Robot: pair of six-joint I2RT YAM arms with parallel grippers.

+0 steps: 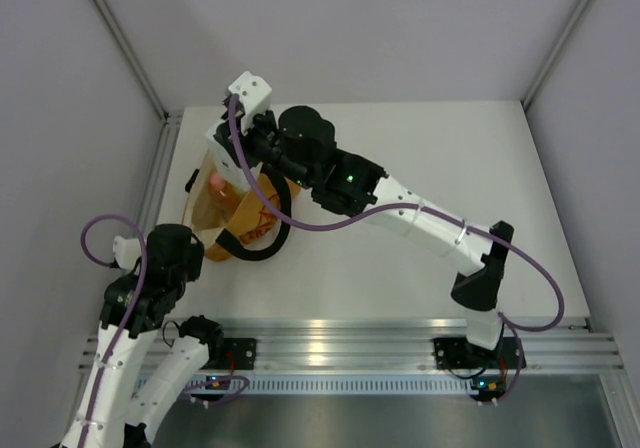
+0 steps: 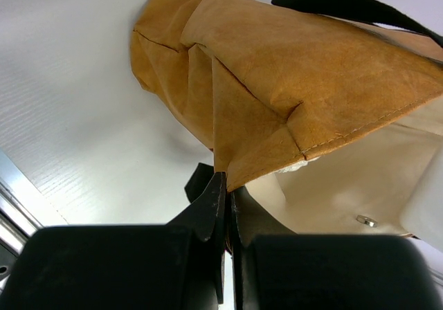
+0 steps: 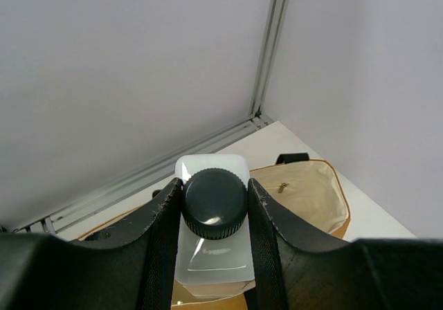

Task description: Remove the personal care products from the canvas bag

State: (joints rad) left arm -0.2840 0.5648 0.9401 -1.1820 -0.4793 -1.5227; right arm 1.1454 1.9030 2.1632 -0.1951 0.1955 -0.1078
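I should use my right gripper to set the clear-white bottle on the middle of the white tabletop (image 1: 370,223), away from the canvas bag. The bottle now hangs over the bag's opening.
The mustard-orange canvas bag (image 1: 250,230) lies at the table's left with its cream-lined mouth open. My right gripper (image 3: 214,206) is shut on the black cap of a clear-white squarish bottle (image 3: 211,254), held above the bag's opening (image 3: 304,192). From above, that bottle (image 1: 220,138) hangs over the bag's far end. An orange bottle with a pink cap (image 1: 216,184) lies inside the bag. My left gripper (image 2: 227,185) is shut on the bag's near edge (image 2: 291,81), its fingers pinching the fabric. In the top view the left gripper (image 1: 200,248) sits at the bag's near-left side.
Black strap handles (image 1: 262,250) loop out at the bag's right side and near end. The enclosure's left wall and a metal rail (image 1: 160,168) run close beside the bag. White tabletop (image 1: 450,168) stretches to the right.
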